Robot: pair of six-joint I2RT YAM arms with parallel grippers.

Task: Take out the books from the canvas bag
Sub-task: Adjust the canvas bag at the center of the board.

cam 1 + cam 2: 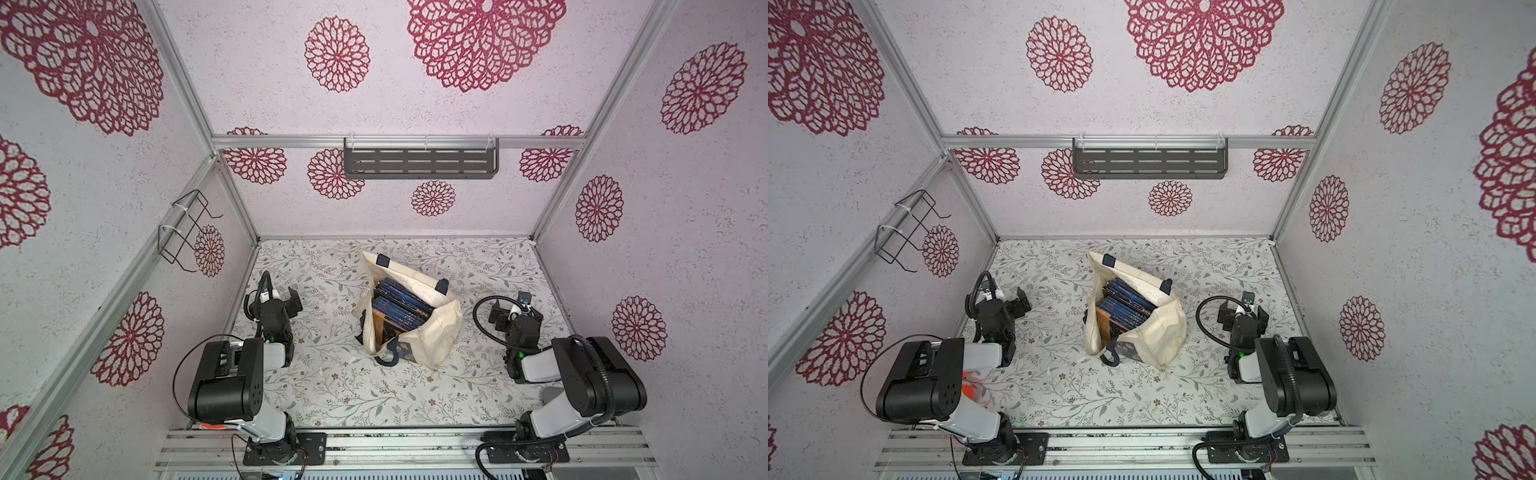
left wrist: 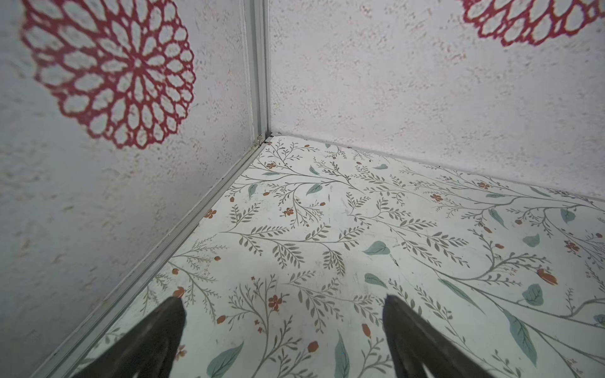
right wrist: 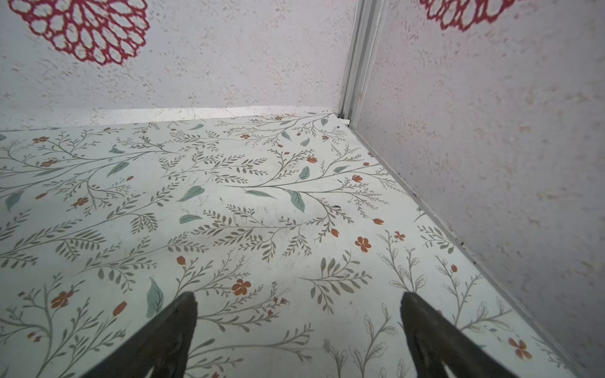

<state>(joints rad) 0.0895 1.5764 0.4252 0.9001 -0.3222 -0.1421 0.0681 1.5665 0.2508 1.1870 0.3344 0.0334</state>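
The robot's left gripper should close on the rim of the canvas bag's short side [image 1: 371, 289], the one facing the left arm, near the bag's far corner.
The canvas bag [image 1: 440, 328] [image 1: 1163, 332] stands open-mouthed in the middle of the floral table, cream with navy handles. Inside it, the books [image 1: 395, 305] [image 1: 1125, 305] lean together on edge, several dark blue ones with an orange-brown cover [image 1: 380, 328] at the near side. My left gripper [image 1: 280, 299] [image 2: 283, 304] rests well left of the bag, open, with only bare table between its fingers. My right gripper [image 1: 515, 309] [image 3: 298, 299] sits well right of the bag, also open and empty. Neither wrist view shows the bag or the books.
A grey slotted shelf [image 1: 420, 160] hangs on the back wall and a black wire rack [image 1: 183, 230] on the left wall. Patterned walls enclose the table [image 1: 332, 382] on three sides. The arm bases sit on an aluminium rail [image 1: 395, 444] at the front.
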